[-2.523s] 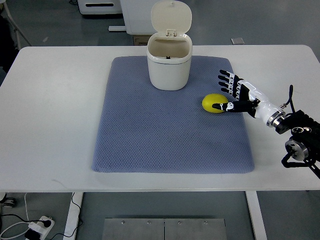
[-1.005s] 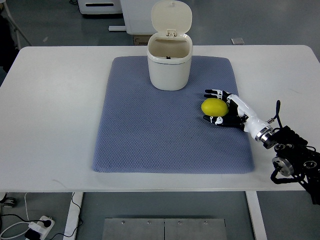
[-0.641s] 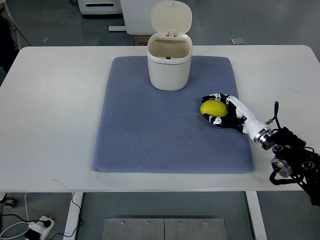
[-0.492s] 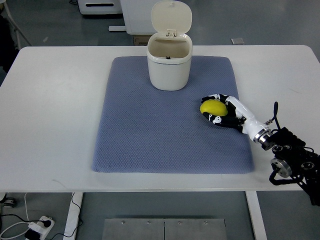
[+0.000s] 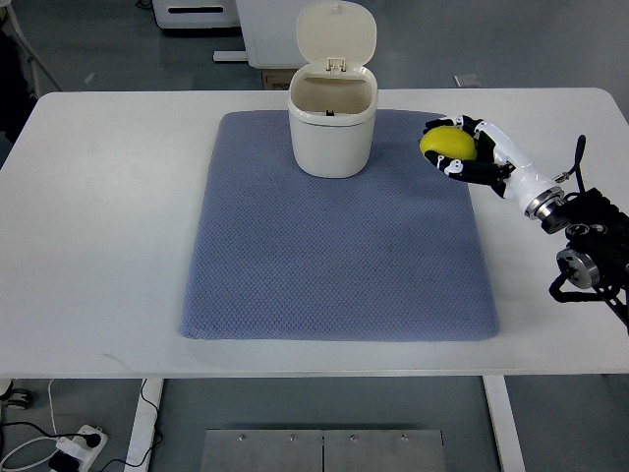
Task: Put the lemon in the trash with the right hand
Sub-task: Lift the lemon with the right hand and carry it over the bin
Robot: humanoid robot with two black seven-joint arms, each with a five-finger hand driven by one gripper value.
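Note:
My right gripper is going to drop the yellow lemon inside the opening of the cream trash bin [image 5: 332,96].
The yellow lemon [image 5: 444,144] is held off the mat in my right hand [image 5: 454,146], whose black-tipped fingers curl around it. The hand hovers over the mat's far right corner, to the right of the cream trash bin [image 5: 332,120]. The bin stands upright at the mat's far middle with its hinged lid [image 5: 336,35] flipped up and its mouth open. My right forearm runs from the wrist back to the picture's right edge. No left arm shows.
A blue-grey mat [image 5: 337,228] covers the middle of the white table [image 5: 98,226]. Beyond the table's far edge stand white equipment and a cardboard box [image 5: 273,79] on the floor.
My right hand closed its fingers round the lemon on the mat, then lifted it up and away toward the far right corner, nearer the bin's height.

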